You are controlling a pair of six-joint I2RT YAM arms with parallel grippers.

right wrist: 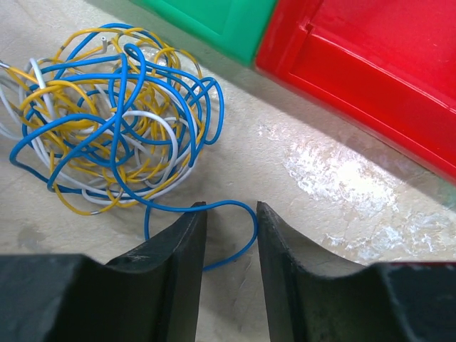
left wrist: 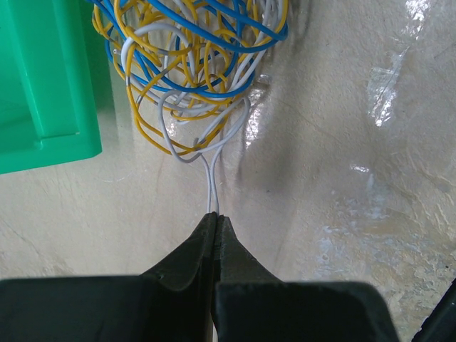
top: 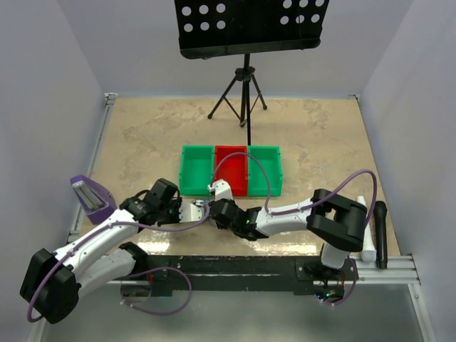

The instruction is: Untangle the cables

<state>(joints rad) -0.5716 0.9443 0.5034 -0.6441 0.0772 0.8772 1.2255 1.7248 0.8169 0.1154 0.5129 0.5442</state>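
I should use my right gripper to pinch the blue wire closer to the ball (right wrist: pixel 135 197) and pull it away, as the blue wire's loop lies slack across the open fingers.
The cables are one tangled ball of thin blue, yellow and white wires (left wrist: pixel 192 64) on the table, just in front of the bins; it also shows in the right wrist view (right wrist: pixel 114 121). My left gripper (left wrist: pixel 215 215) is shut on a thin white wire loop (left wrist: pixel 211 178) that is pulled out of the ball. My right gripper (right wrist: pixel 229 206) is open, and a loose blue wire loop (right wrist: pixel 246 214) lies between its fingers. In the top view both grippers, the left (top: pixel 196 211) and the right (top: pixel 217 210), meet tip to tip and hide the ball.
A green bin (top: pixel 197 189), a red bin (top: pixel 230 191) and a second green bin (top: pixel 265 191) stand side by side behind the grippers. A music stand tripod (top: pixel 246 85) stands at the back. A purple-framed object (top: pixel 91 196) sits left; a black stick (top: pixel 381 231) lies right.
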